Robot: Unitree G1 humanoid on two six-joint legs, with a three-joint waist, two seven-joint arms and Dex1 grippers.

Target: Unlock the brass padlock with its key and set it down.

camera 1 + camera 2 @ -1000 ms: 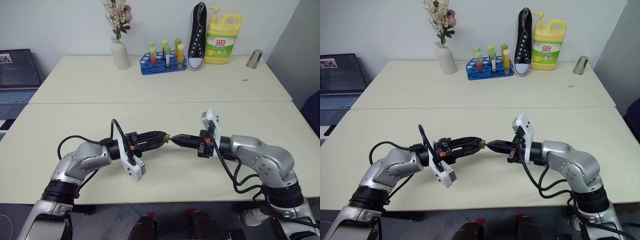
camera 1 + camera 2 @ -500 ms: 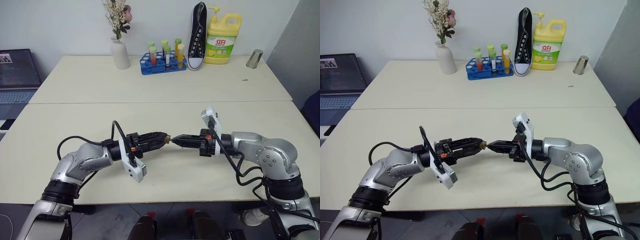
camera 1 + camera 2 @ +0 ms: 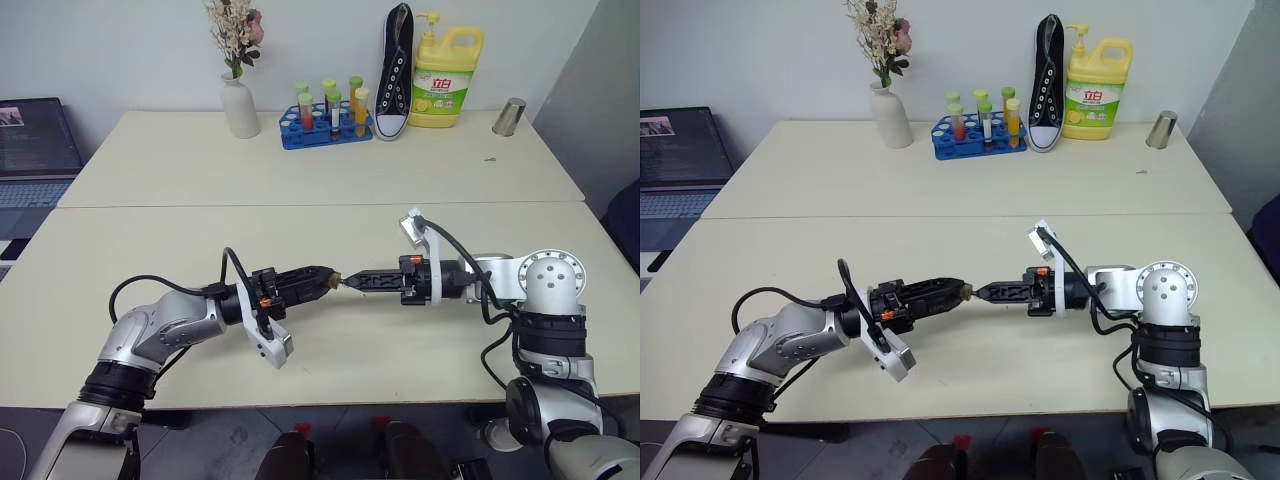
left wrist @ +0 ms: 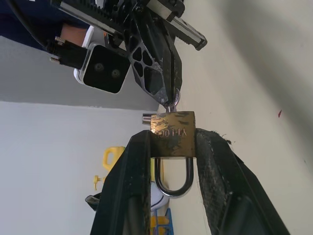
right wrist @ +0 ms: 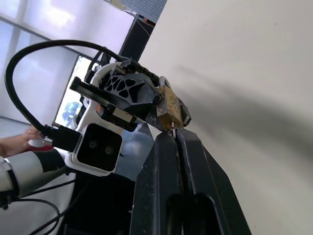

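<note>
The shackle points back into my left gripper. My right gripper should therefore leave the key and take the padlock's body (image 4: 172,134) before my left gripper pulls the shackle.
Over the front table, my left gripper (image 3: 326,280) and right gripper (image 3: 347,281) meet tip to tip. The left one is shut on the brass padlock (image 4: 172,132), its black fingers (image 4: 132,166) clamping the golden body from both sides. The silver shackle (image 4: 172,182) points back between those fingers. My right gripper is shut on the key (image 4: 172,100), a small silvery piece that goes into the padlock's end face. In the right wrist view the key (image 5: 173,131) shows just past the closed fingertips, against the padlock (image 5: 168,107).
At the back of the far table (image 3: 300,170) stand a white vase with flowers (image 3: 240,105), a blue rack of tubes (image 3: 325,125), an upright black shoe (image 3: 396,70), a yellow detergent bottle (image 3: 446,78) and a metal cup (image 3: 510,116). A laptop (image 3: 35,140) sits far left.
My right wrist has rolled about its own line with the key still at the padlock, and that arm's elbow has swung inward, to the left, and toward the back. Both gripper tips stayed where they were.
</note>
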